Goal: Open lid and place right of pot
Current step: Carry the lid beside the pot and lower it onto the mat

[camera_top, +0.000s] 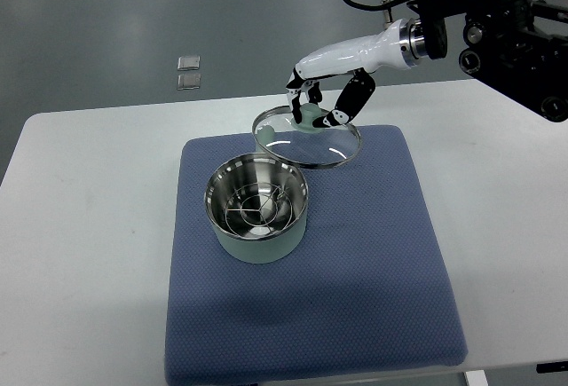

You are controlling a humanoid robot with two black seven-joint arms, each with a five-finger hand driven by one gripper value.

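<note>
The robot's right gripper needs to release the glass lid on the bare blue mat (360,198) beside the pale green pot. The lid now hangs tilted above the pot.
A pale green pot (257,211) with a steel inside stands uncovered on the left half of a blue mat (373,271); a wire rack lies in it. Its glass lid (308,141), steel-rimmed with a pale green knob, hangs tilted in the air just up and right of the pot. My right hand (312,106) comes in from the upper right and is shut on the lid's knob, black fingers (348,102) wrapped around it. The left arm does not show.
The mat lies on a white table (89,226). Right of the pot the mat is bare. Two small square tiles (188,72) sit on the grey floor beyond the table's far edge.
</note>
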